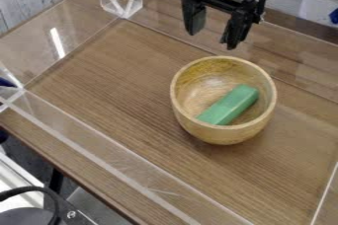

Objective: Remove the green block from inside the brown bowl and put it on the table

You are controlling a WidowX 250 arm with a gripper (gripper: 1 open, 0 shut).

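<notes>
The green block is in the brown bowl. Next, my gripper needs to reach in and close on the green block's far end [240,96], leaving its near end free.
A bright green block [230,107] lies slanted inside the round light-brown wooden bowl [192,77], toward its right side. The bowl stands on the brown wood-grain table [106,81], right of centre. My black gripper [215,30] hangs above the table just behind the bowl's far rim, its fingers [193,19] pointing down and spread apart with nothing between them. It touches neither the bowl nor the block.
Low clear acrylic walls [79,140] edge the tabletop along the front and left. A clear corner bracket [122,2] stands at the back left. Bare wood stretches left and in front of the bowl.
</notes>
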